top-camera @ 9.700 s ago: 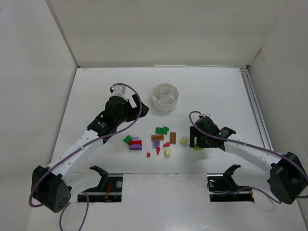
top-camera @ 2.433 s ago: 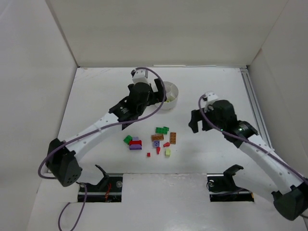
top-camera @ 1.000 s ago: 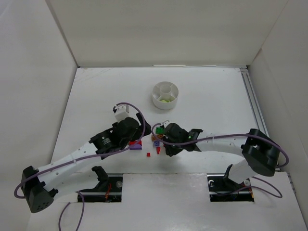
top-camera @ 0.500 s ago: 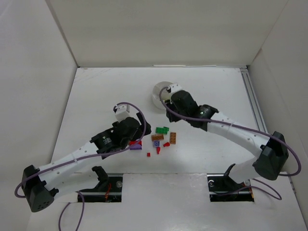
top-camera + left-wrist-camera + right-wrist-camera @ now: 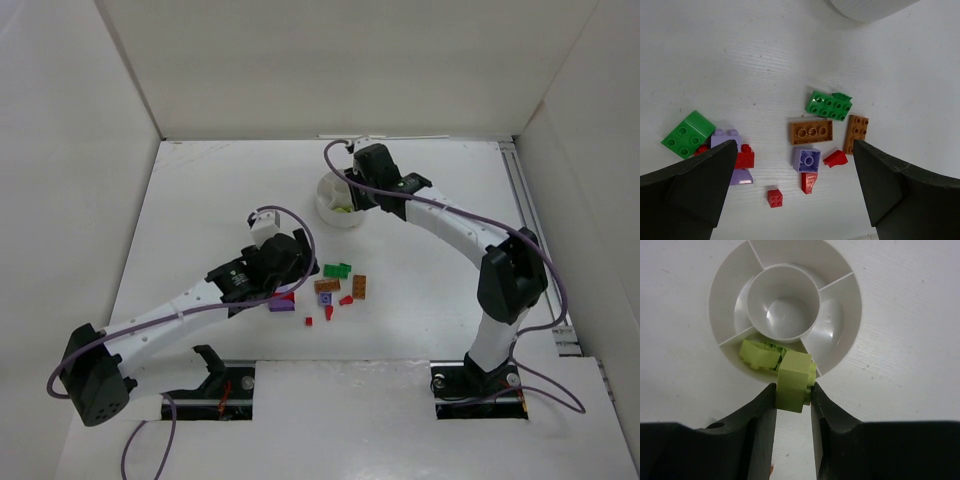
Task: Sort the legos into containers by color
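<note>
The robot's left gripper will next close on the short ends of the green brick [image 5: 335, 271] [image 5: 828, 105] between the orange-brown plates and the round white dish.
My right gripper [image 5: 792, 389] is shut on a lime-yellow lego [image 5: 795, 371], held over the near rim of the round white dish [image 5: 790, 255]. More lime legos [image 5: 757, 355] lie in the wedge just below it. The centre well is bare. From above, the right gripper [image 5: 352, 192] covers part of the dish [image 5: 330, 205]. My left gripper [image 5: 794, 147] hangs open above the loose pile: a green brick [image 5: 829, 105], two orange-brown plates [image 5: 811, 132], a purple square [image 5: 806, 159], red pieces [image 5: 774, 198], and another green brick [image 5: 688, 133].
White walls close in the table on three sides. A metal rail [image 5: 530, 220] runs along the right edge. The two arm mounts [image 5: 225, 385] sit at the near edge. The pile [image 5: 330, 290] lies between the arms and the dish.
The right arm has carried the lime lego from the pile up to the dish and now reaches further over it. The left gripper has edged slightly forward over the pile, still open.
</note>
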`<action>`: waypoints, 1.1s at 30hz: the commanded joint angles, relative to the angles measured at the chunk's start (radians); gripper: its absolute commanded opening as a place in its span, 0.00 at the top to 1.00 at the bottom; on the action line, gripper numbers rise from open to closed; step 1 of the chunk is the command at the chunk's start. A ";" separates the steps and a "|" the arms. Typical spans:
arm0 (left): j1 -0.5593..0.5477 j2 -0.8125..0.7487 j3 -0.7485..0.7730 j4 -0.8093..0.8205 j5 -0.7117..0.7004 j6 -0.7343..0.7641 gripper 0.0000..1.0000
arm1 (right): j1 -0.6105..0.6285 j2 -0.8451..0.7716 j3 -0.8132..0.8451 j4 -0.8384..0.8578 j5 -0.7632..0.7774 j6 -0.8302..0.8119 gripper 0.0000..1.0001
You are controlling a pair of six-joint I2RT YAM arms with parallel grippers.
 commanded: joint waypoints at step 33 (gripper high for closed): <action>0.006 0.012 0.030 0.083 0.169 0.164 0.00 | -0.006 -0.161 -0.006 0.035 -0.032 -0.005 0.22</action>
